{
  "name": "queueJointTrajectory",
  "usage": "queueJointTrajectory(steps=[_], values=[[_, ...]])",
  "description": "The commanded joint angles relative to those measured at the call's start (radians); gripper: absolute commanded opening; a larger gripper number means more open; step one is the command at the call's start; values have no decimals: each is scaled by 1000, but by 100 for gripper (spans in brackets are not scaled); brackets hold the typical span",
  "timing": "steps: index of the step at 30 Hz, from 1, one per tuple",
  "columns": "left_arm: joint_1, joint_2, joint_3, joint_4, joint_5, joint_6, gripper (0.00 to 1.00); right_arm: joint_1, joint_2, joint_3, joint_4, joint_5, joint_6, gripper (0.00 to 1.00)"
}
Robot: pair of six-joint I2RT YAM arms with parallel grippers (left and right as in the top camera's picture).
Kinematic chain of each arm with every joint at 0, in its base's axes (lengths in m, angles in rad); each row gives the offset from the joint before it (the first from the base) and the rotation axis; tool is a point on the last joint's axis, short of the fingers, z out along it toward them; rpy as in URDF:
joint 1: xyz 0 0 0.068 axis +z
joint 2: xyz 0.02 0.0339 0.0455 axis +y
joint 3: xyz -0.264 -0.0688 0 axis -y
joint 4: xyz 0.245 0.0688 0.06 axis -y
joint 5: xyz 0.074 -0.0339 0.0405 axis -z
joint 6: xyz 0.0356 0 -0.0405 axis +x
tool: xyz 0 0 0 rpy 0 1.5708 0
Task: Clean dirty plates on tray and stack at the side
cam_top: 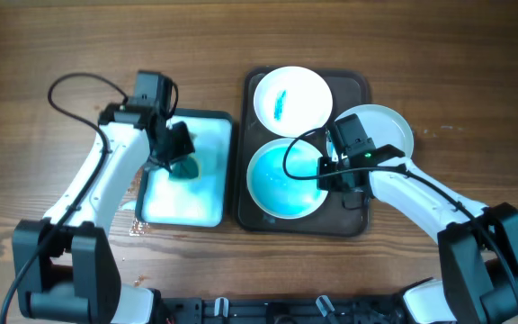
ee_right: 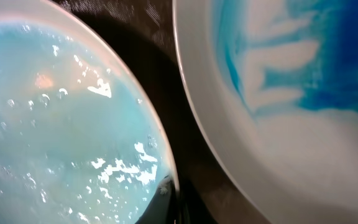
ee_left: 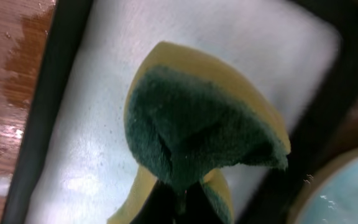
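I will put the soapy plate down on the wooden table (cam_top: 418,148) beside the blue-smeared plate, off the tray, with my right gripper.
A dark tray (cam_top: 360,85) holds a white plate with a blue stain (cam_top: 292,97) at the back and a plate covered in light-blue soapy film (cam_top: 281,180) at the front. My left gripper (cam_top: 180,155) is shut on a folded green-and-yellow sponge (ee_left: 197,118), over a white basin (cam_top: 187,202); its jaws (ee_left: 179,202) pinch the sponge's middle. My right gripper (cam_top: 329,173) is shut on the right rim of the soapy plate (ee_right: 55,124); its jaws (ee_right: 173,196) sit at that rim. The stained plate (ee_right: 291,93) lies just beyond.
A third, blue-stained plate (cam_top: 392,124) lies at the tray's right edge, partly under my right arm. The black-rimmed basin (ee_left: 73,124) stands left of the tray. Water spots (ee_left: 17,74) wet the wooden table beside it.
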Motion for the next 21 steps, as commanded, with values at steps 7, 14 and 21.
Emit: queueJointTrajectory(steps=[7,14,21], values=[[112,-190,102,-123,149,-3,100,61,-64,499,-433,100,-206,4],[299,-528,145,-142,222,-10,100,364,-21,558,45,336,-311,4],[303,-619,145,-149,222,-10,100,611,125,558,319,857,-643,4]])
